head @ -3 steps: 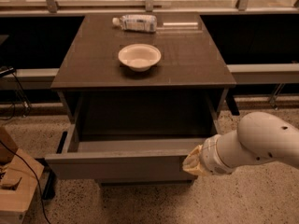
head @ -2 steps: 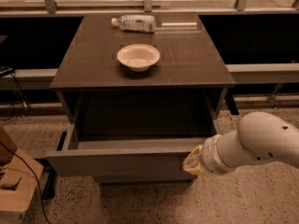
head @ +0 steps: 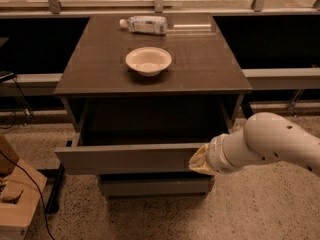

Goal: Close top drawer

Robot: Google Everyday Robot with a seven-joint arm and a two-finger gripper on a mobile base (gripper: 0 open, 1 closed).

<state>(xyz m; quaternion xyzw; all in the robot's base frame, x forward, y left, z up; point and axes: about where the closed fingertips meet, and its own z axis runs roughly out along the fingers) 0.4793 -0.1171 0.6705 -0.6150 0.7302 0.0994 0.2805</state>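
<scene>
Next, I let go with my gripper once the top drawer, which now stands pulled out, rests pushed further in under the dark tabletop, above the narrower grey drawer (head: 143,146).
The top drawer (head: 125,156) is a wide grey-brown drawer with a flat handleless front. It stands pulled out from under the dark tabletop (head: 200,64), and its inside looks dark and empty. My gripper (head: 199,160) is at the right end of the drawer front, touching it, at the end of my white arm (head: 270,141) that comes in from the right. A narrower grey drawer front (head: 155,186) sits shut below.
A white bowl (head: 148,60) and a lying plastic bottle (head: 144,24) rest on the tabletop. A wooden box (head: 17,199) with a black cable stands on the speckled floor at the lower left. A low ledge runs behind the cabinet.
The top drawer has slid partly inward; the drawer and my gripper keep about the same positions against each other.
</scene>
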